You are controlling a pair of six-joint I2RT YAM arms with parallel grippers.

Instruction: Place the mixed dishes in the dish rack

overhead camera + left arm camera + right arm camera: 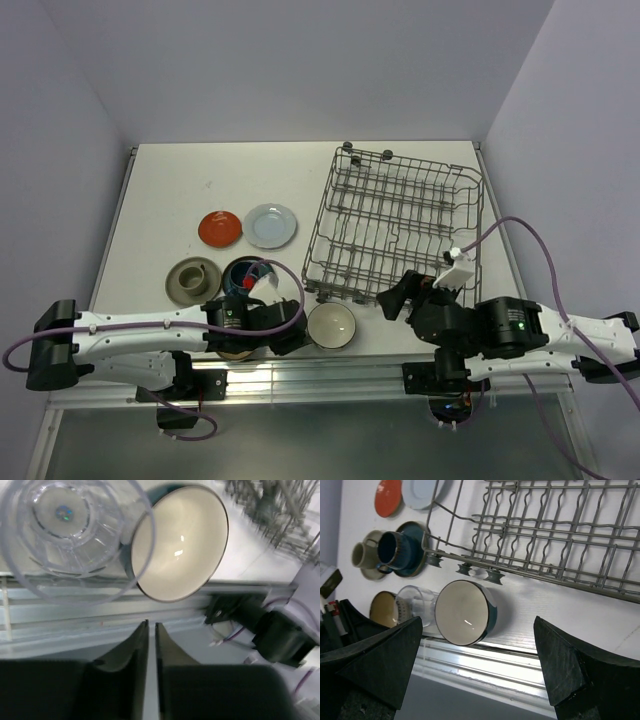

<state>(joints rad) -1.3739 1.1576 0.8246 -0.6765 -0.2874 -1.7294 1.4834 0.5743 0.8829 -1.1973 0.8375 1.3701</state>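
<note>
Next, I open my left gripper, which is shut and empty over the metal rail, and pinch the cream/teal bowl's rim (141, 589) beside the clear glass cup.
The dish rack (400, 215) stands at the right and is empty; it also shows in the right wrist view (545, 535). The cream/teal bowl (331, 325) sits at the table's front edge, with the clear glass cup (70, 535) touching its left side. My left gripper (288, 338) is shut and empty (151, 625), over the front rail beside the cup and the bowl (180, 542). My right gripper (393, 300) is wide open and empty (478, 622), just right of the bowl (465, 612) and near the rack's front corner. The brown bowl (384, 609) lies mostly under the left arm.
A red-orange plate (219, 227) and a pale blue plate (270, 225) lie mid-table. A grey-beige plate with a cup (193, 280) and a dark teal plate with a blue cup (245, 272) sit nearer. A metal rail (485, 665) runs along the front edge.
</note>
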